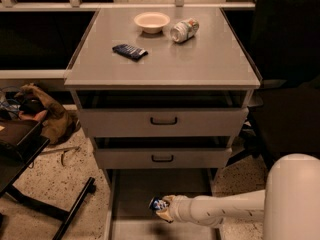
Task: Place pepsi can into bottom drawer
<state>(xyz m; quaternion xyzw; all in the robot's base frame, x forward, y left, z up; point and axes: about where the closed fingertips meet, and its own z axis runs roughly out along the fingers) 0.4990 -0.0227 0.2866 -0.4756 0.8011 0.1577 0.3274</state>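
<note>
Next, I let go of the pepsi can on the bottom drawer's grey bottom, midway [161,218] between the sides.
The pepsi can [158,204], small and blue with white and red markings, is held in my gripper [165,208] over the open bottom drawer [125,189]. The drawer is pulled out below the two upper drawers, a wide grey tray with low side walls. My white arm [225,211] reaches in from the right, and the can hangs above the drawer floor near its middle front.
On the cabinet top lie a flat dark blue packet [129,51], a cream bowl [151,21] and a silver-white can [184,30] on its side. The two upper drawers [163,120] are shut. A black stand leg [75,209] and a brown cloth [47,114] lie on the floor at left.
</note>
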